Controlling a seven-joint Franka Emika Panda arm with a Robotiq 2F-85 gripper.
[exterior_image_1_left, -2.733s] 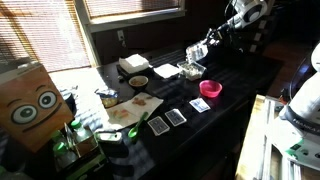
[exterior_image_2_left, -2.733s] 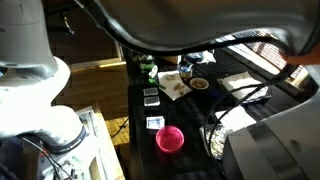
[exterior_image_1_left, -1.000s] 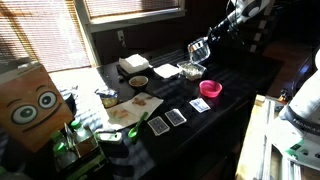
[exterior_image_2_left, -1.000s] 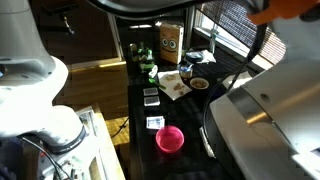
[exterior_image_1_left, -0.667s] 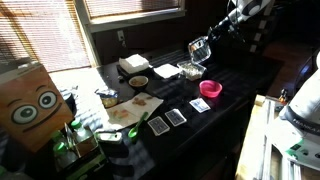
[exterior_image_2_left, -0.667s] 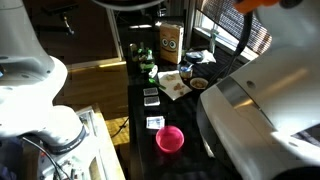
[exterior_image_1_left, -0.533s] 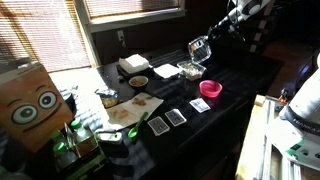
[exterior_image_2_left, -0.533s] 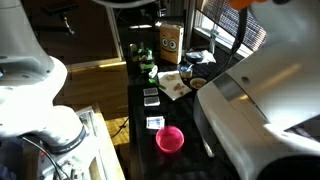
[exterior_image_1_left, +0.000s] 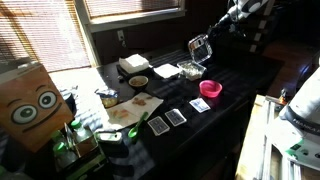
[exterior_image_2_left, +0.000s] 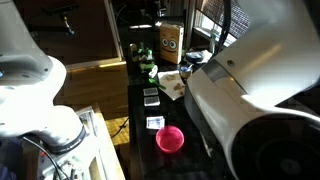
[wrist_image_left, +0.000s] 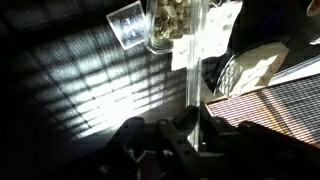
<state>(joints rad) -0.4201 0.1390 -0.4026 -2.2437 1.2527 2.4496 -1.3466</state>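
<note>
The robot's gripper needs to release the clear plastic lid between the board with food and the pink bowl (exterior_image_1_left: 173, 90).
My gripper (exterior_image_1_left: 208, 38) hangs high over the far end of the dark table (exterior_image_1_left: 240, 75), shut on a clear plastic lid (exterior_image_1_left: 199, 47). In the wrist view, the gripper (wrist_image_left: 195, 140) pinches a clear strip. The clear bowl below holds pale, seed-like pieces. That strip is the lid seen edge-on. Directly below the lid this bowl (exterior_image_1_left: 191, 71) sits on the table. In an exterior view the robot's arm (exterior_image_2_left: 260, 90) fills the right side and hides the gripper.
A pink bowl (exterior_image_1_left: 211, 89) (exterior_image_2_left: 169, 138) and several cards (exterior_image_1_left: 176, 117) (exterior_image_2_left: 154, 122) lie toward the near edge. A white box (exterior_image_1_left: 133, 65), a small bowl (exterior_image_1_left: 138, 82) and a board with food (exterior_image_1_left: 132, 108) sit further along. A cardboard box with eyes (exterior_image_1_left: 28, 105) (exterior_image_2_left: 171, 42) stands at the end.
The gripper has lifted the clear lid a little higher above the clear bowl. In one exterior view the arm has swung across and covers more of the picture.
</note>
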